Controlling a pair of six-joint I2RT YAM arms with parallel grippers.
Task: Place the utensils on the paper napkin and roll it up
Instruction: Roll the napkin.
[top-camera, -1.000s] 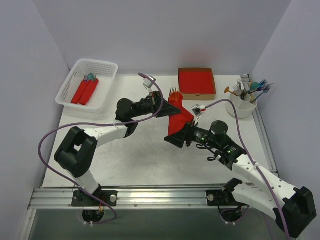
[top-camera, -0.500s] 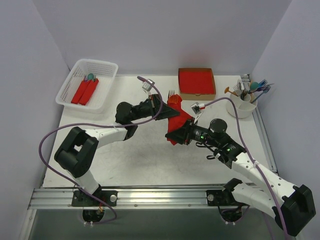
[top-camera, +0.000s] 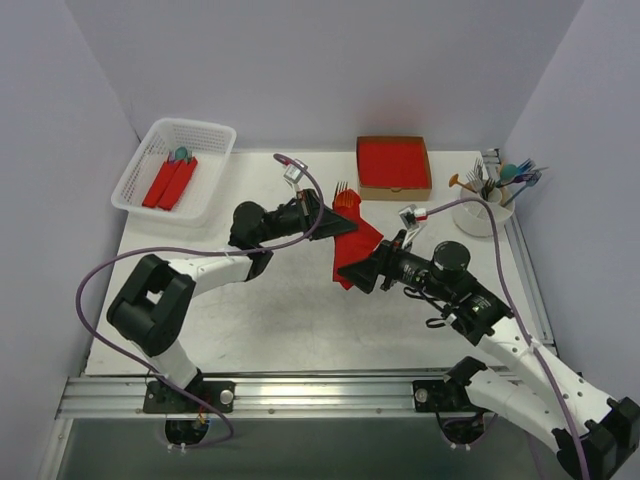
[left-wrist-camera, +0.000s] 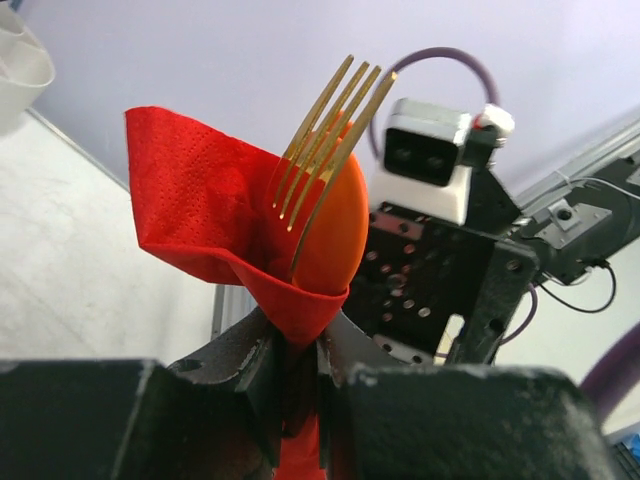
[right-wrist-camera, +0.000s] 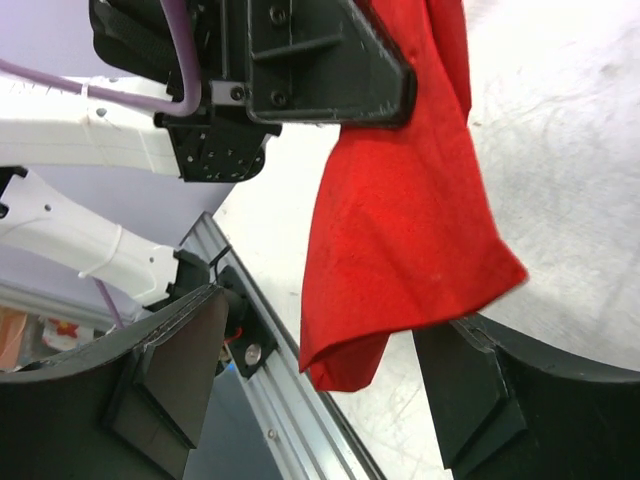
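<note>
The red napkin's loose flap sticks out wide below my left gripper, so my right gripper needs to fold the flap in and pinch the napkin (top-camera: 347, 246) close under my left gripper.
My left gripper (top-camera: 335, 225) is shut on the red paper napkin (top-camera: 352, 245), which is wrapped loosely around a fork (left-wrist-camera: 325, 140) and an orange spoon (left-wrist-camera: 335, 235). Their heads stick out of the top of the fold in the left wrist view (left-wrist-camera: 297, 355). The napkin (right-wrist-camera: 405, 220) hangs loose below the left gripper, lifted off the table. My right gripper (top-camera: 368, 270) is open, its fingers (right-wrist-camera: 175, 365) either side of the napkin's hanging lower end without touching it. More utensils (top-camera: 495, 180) stand in a white cup at the right.
A cardboard box holding a red napkin stack (top-camera: 393, 165) sits at the back. A white basket (top-camera: 170, 170) with red rolls is at the back left. The white cup (top-camera: 482, 212) stands at the right edge.
My right gripper has let go of the napkin and drawn back a little to the right. The left gripper has lowered the bundle slightly. The napkin's lower end now hangs free.
</note>
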